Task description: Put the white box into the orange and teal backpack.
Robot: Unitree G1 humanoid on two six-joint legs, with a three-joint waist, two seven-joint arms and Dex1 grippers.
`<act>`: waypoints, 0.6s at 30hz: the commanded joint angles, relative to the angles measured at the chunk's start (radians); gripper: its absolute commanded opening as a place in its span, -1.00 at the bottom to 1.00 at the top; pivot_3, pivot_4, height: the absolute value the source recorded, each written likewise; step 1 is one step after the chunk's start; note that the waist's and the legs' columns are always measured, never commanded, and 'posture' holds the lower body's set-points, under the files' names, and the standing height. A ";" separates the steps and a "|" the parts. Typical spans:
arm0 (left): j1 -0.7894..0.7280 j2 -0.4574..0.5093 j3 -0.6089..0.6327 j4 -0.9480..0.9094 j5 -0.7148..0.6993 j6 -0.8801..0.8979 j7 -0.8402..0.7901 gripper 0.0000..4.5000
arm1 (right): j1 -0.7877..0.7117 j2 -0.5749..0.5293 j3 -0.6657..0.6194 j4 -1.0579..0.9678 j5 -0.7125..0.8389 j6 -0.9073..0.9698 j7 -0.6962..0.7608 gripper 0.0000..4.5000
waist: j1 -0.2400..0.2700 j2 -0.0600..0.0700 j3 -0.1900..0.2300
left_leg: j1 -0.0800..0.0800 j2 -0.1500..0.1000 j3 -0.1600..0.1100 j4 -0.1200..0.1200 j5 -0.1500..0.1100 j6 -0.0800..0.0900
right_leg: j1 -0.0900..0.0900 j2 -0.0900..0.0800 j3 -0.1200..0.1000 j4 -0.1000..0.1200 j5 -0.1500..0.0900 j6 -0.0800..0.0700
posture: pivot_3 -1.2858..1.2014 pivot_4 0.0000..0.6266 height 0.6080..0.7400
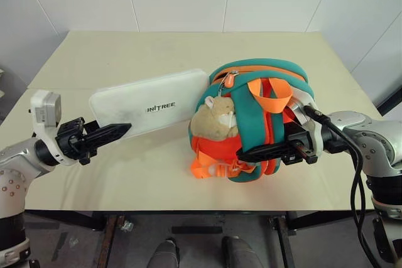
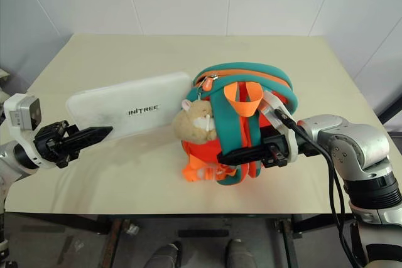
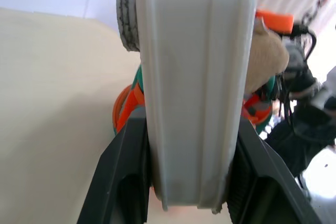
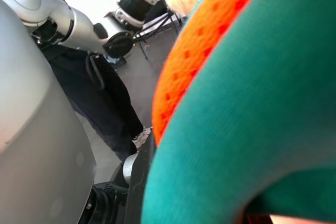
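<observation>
Next, I release the white box, now held slanting over the table, from my left gripper inside the backpack's open zippered pocket (image 1: 246,87), just behind the tan plush toy.
The white box (image 1: 151,101) is held slanting over the table, lettering up. My left gripper (image 1: 122,131) is shut on its near left end. In the left wrist view both fingers (image 3: 126,177) press the box (image 3: 194,87) from either side. The box's far end meets the upper left side of the orange and teal backpack (image 1: 264,92), by the zipper pull. A tan plush toy (image 1: 213,117) hangs on the backpack's front. My right gripper (image 1: 246,154) lies across the lower front, shut on a teal strap (image 4: 252,129).
The cream table (image 1: 157,48) has bare room behind and to the left of the box; its front edge runs just below both grippers. White walls stand behind it. A black cable (image 1: 355,167) hangs from my right arm. Dark trousers of a person (image 4: 105,103) show beside the table.
</observation>
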 commanded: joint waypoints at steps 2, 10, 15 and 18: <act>-0.094 0.079 -0.142 0.017 0.081 -0.065 -0.146 -0.38 | -0.006 -0.004 0.004 -0.007 -0.010 -0.026 0.023 -0.98 | 0.001 0.000 0.000 | 0.000 0.000 0.000 -0.001 0.000 0.000 | 0.000 0.000 0.000 0.000 0.000 0.000 | 0.03 -0.52 1.00; -0.346 0.067 -0.314 0.136 0.201 -0.144 -0.240 -0.38 | -0.002 0.006 0.015 -0.017 -0.014 -0.031 0.023 -0.98 | 0.000 0.000 0.000 | -0.001 0.000 0.000 -0.001 0.000 0.000 | 0.000 0.000 -0.001 0.000 0.000 0.001 | 0.03 -0.52 1.00; -0.424 0.053 -0.356 0.182 0.231 -0.163 -0.287 -0.38 | 0.005 0.002 0.007 -0.028 -0.010 -0.026 0.019 -0.98 | -0.007 0.000 0.000 | -0.001 0.000 0.000 -0.001 -0.001 0.001 | -0.001 0.000 0.000 0.002 -0.001 0.002 | 0.03 -0.52 1.00; -0.482 0.002 -0.407 0.207 0.279 -0.179 -0.253 -0.38 | 0.013 0.000 0.004 -0.034 -0.011 -0.026 0.014 -0.98 | -0.002 0.000 0.000 | -0.001 0.000 0.000 -0.001 -0.001 0.001 | -0.002 0.001 0.000 0.004 -0.003 0.002 | 0.03 -0.52 1.00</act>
